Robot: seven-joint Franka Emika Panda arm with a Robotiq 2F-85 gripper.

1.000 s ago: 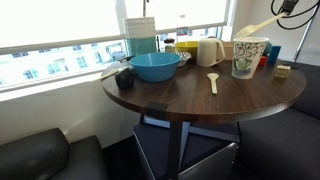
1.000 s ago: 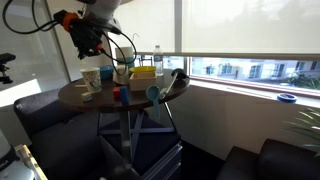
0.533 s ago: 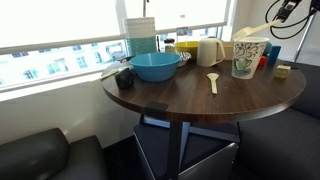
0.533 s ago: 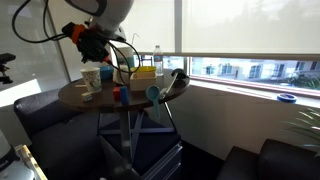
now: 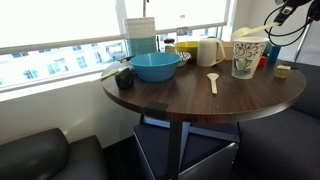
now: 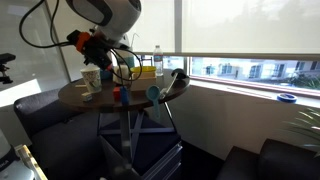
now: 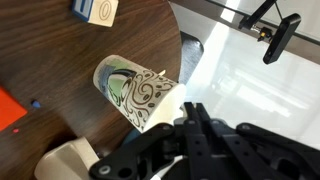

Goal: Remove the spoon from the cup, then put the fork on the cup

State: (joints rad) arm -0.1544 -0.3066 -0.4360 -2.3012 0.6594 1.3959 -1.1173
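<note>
Next, my gripper lets go of the fork on the open rim of the tall white patterned cup [image 5: 252,39] [image 7: 164,103], next to the cream jug.
The tall white patterned cup [image 5: 249,57] stands at the table's far side; it also shows in an exterior view [image 6: 90,78] and fills the wrist view [image 7: 135,92]. The long pale fork [image 5: 252,33] is held slanted above the cup's rim, its raised end in my gripper [image 5: 277,20]. The gripper hangs just above and beside the rim, and its jaws [image 7: 193,110] are closed on the fork. In the wrist view the fork is hard to tell from the white cup wall. The small pale spoon [image 5: 213,81] lies flat on the table, apart from the cup.
A cream jug [image 5: 208,52] stands next to the cup and a blue bowl [image 5: 155,66] sits further along the round wooden table [image 5: 190,105]. Small blue and red things crowd behind the cup. A small box [image 7: 95,10] lies near the table edge.
The fork, held slanted above the cup a second ago, is still held there, a little lower. The gripper has shifted slightly sideways. The spoon has not moved.
</note>
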